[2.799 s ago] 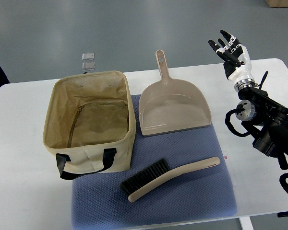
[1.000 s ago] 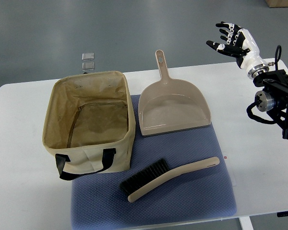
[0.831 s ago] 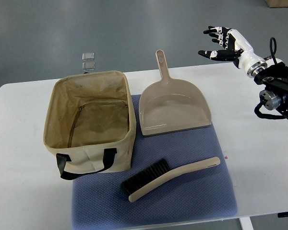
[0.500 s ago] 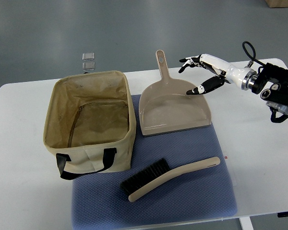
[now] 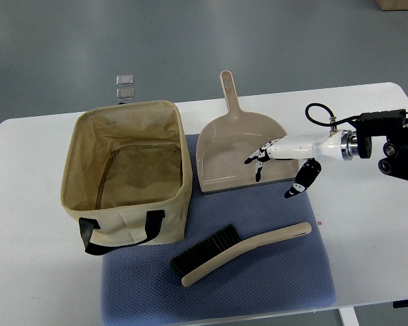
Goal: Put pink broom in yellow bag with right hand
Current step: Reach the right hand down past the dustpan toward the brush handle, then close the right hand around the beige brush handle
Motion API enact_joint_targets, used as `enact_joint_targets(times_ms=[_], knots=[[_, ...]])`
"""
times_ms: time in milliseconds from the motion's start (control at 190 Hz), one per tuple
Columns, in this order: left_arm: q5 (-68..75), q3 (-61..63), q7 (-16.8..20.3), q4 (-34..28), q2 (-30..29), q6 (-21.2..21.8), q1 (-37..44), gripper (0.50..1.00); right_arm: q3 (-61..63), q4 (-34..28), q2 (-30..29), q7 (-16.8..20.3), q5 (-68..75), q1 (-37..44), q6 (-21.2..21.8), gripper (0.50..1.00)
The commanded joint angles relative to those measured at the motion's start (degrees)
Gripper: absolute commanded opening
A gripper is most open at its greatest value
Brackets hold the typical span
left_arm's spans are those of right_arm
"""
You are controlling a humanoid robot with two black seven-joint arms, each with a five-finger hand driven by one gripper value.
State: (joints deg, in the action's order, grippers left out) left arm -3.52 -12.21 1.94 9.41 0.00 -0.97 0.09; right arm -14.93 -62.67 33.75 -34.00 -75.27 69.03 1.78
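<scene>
The pink broom is next, and my right gripper should go to it and grab the handle's end [image 5: 300, 231], farthest from the bristles.
The pink broom [image 5: 241, 252] lies flat on the blue mat [image 5: 272, 272], bristles to the left, handle pointing right. The yellow fabric bag [image 5: 126, 170] stands open on the left, black handles at its front. My right hand [image 5: 275, 170] reaches in from the right edge, palm down, fingers spread, hovering over the front edge of the pink dustpan [image 5: 245, 153]. It is open and holds nothing. The broom handle lies well below the hand. The left arm is out of sight.
The white table [image 5: 367, 224] carries the mat, bag and dustpan. The dustpan's handle points away from me. Two small clear squares [image 5: 125, 86] lie on the floor beyond the table. Grey floor shows past the far edge.
My right hand has swung from high above the table's far right corner down and left, turning palm-down over the dustpan's front edge. The broom, bag and dustpan have not moved.
</scene>
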Motion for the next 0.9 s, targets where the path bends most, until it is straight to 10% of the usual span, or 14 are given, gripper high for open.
enact_joint_targets(times_ms=[0,894], knots=[[0.0,0.0,-0.01,0.0,0.0,0.0,0.0,1.0,-0.02,-3.07,0.52,-0.01,-1.9,1.01,1.12,0.928],[0.0,-0.09,-0.01,0.0,0.0,0.0,0.0,1.0,-0.02,-10.19,2.37,-1.0,-6.82,-2.59,1.47,0.928]])
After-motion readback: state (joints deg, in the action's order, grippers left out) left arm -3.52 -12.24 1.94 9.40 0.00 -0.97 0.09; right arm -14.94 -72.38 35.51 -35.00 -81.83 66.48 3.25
